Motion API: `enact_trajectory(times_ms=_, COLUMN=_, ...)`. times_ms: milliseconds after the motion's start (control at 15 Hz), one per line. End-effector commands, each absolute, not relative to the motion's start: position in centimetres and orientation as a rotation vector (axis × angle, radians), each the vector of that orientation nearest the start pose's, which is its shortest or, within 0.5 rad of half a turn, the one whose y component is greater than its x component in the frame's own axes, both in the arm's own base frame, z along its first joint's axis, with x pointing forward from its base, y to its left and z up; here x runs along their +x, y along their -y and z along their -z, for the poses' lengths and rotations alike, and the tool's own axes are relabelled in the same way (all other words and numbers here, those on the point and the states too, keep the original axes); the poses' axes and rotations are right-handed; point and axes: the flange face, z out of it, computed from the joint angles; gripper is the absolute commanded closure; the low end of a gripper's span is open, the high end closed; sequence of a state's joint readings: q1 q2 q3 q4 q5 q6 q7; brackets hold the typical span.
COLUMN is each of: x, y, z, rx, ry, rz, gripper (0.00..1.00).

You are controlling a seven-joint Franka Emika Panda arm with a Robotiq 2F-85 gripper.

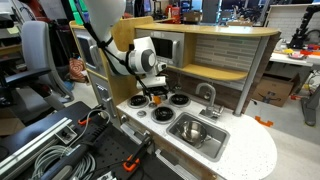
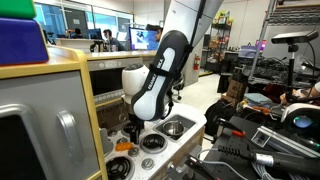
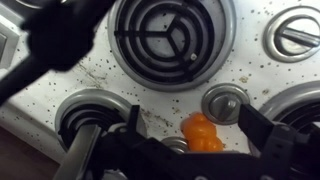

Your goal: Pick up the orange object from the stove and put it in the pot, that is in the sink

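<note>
The fingers of my gripper will close next on the middle of the orange object [image 1: 155,99] [image 3: 202,137], beside the silver knob on the stove.
The orange object [image 3: 203,133] is a small lumpy piece lying on the white speckled stove top [image 3: 100,80], beside a silver knob [image 3: 224,103]. My gripper [image 3: 196,128] is open, low over the stove, with one dark finger on each side of the orange object and not touching it. In both exterior views the gripper [image 1: 155,93] [image 2: 134,128] hangs just above the burners. The metal pot [image 1: 192,130] sits in the sink [image 1: 212,142], to the side of the stove. An orange bit [image 2: 122,146] shows beside the gripper.
This is a toy kitchen with several black ring burners [image 3: 167,30] [image 1: 180,100]. A faucet [image 1: 208,97] stands behind the sink. A wooden shelf and a microwave [image 1: 163,47] are close behind the arm. Cables and clamps [image 1: 70,150] lie in front.
</note>
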State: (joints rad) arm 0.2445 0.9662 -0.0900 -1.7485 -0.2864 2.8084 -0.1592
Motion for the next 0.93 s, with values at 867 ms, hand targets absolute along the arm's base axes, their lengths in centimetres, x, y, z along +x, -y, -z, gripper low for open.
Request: enact_trajectory(times_ms=867, x=65.7, y=-15.2, z=2.6, rx=-3.026, ry=0.953, rz=0.422, gripper=0.34)
